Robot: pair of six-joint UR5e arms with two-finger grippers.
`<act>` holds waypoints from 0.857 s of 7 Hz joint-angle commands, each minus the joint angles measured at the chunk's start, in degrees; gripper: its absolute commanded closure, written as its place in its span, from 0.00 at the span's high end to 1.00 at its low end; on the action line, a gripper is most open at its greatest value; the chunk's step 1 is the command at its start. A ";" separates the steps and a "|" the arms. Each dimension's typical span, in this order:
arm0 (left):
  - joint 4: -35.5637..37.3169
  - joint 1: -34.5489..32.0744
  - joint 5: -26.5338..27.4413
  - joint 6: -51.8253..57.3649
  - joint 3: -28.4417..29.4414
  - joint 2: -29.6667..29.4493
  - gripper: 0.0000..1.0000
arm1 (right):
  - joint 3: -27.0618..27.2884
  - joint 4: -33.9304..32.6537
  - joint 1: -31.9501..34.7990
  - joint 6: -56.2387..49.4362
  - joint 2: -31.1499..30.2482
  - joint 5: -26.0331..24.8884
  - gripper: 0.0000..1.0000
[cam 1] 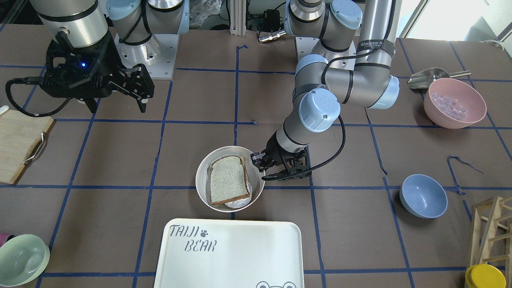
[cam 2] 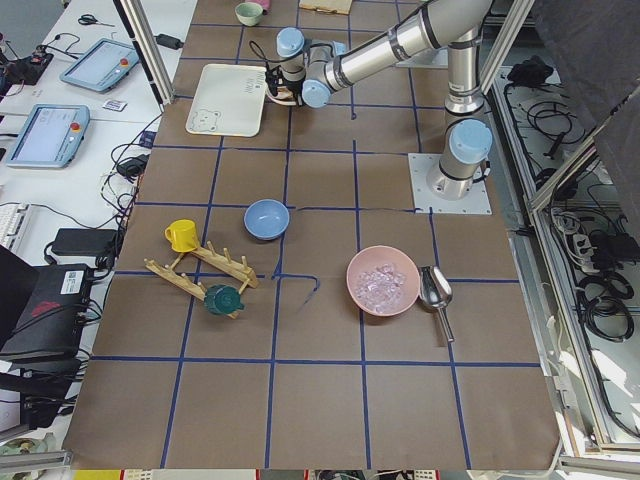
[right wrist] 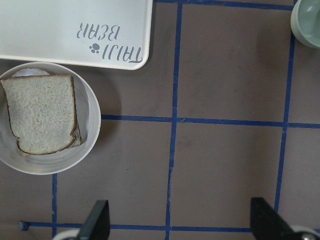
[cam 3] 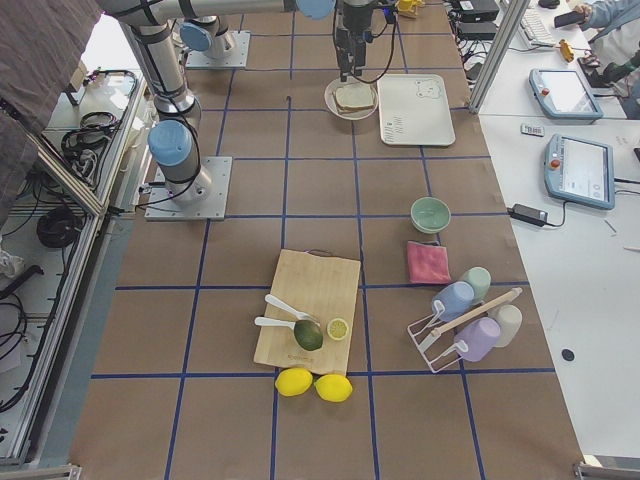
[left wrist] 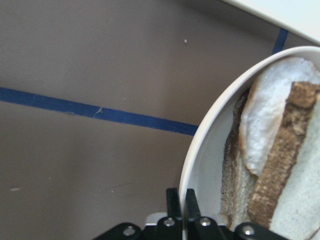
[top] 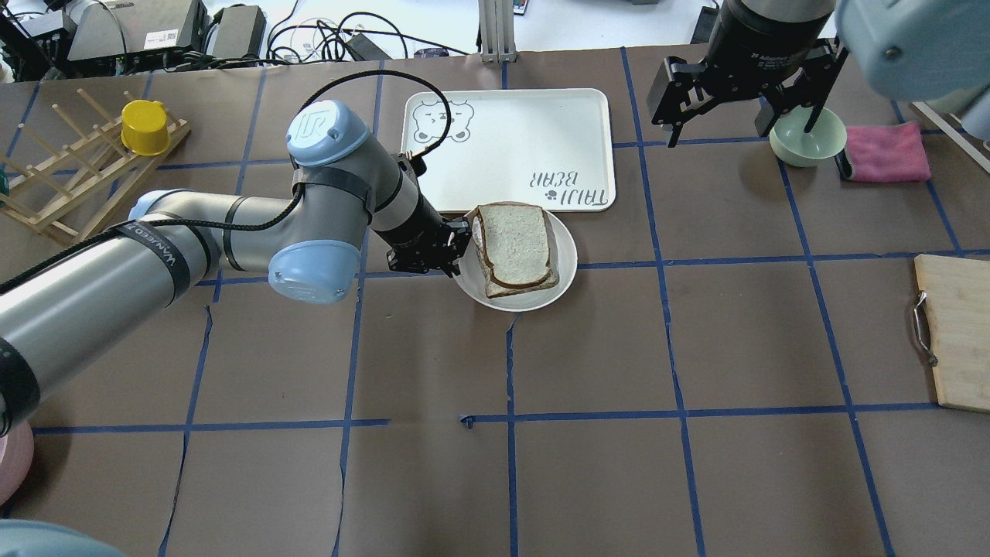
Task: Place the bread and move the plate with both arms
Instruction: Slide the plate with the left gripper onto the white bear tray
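Observation:
I need to release the plate with my left gripper on the white tray (cam 1: pixel 228 261), between its lettering and the bear drawing.
The bread (cam 1: pixel 228 180) lies face up in the cream-white plate (cam 1: pixel 202 188), on top of a white fried egg (cam 1: pixel 240 203) and another slice. It also shows in the overhead view (top: pixel 517 244) and the right wrist view (right wrist: pixel 42 112). My left gripper (cam 1: pixel 256 162) is low at the plate's rim (top: pixel 568 267) on my left side. In the left wrist view the gripper (left wrist: pixel 181 202) is shut on the rim (left wrist: pixel 200 155). My right gripper (top: pixel 739 128) hangs open and empty, high above the table, away from the plate (right wrist: pixel 90 135).
The white "TAIJI BEAR" tray (top: pixel 526 131) lies just beyond the plate. A green bowl (top: pixel 804 135) and a pink cloth (top: pixel 885 151) sit under the right arm. A cutting board (top: pixel 955 333) is at the right edge. A blue bowl (cam 1: pixel 423 196) and a pink bowl (cam 1: pixel 454 102) sit on the left side.

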 commanded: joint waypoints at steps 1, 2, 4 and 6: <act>-2.40 2.13 -0.06 2.59 6.58 -2.08 0.00 | 0.00 -0.01 0.01 -0.01 0.00 0.07 1.00; -7.55 2.92 0.03 7.14 12.28 -3.66 0.00 | 0.00 -0.01 0.01 -0.01 0.00 0.07 1.00; -12.08 3.90 -0.05 12.95 22.32 -9.97 0.00 | 0.00 -0.01 0.09 -0.01 0.00 0.07 1.00; -12.09 3.90 -0.58 14.74 30.31 -17.26 0.00 | 0.00 -0.01 0.09 -0.01 -0.09 0.07 1.00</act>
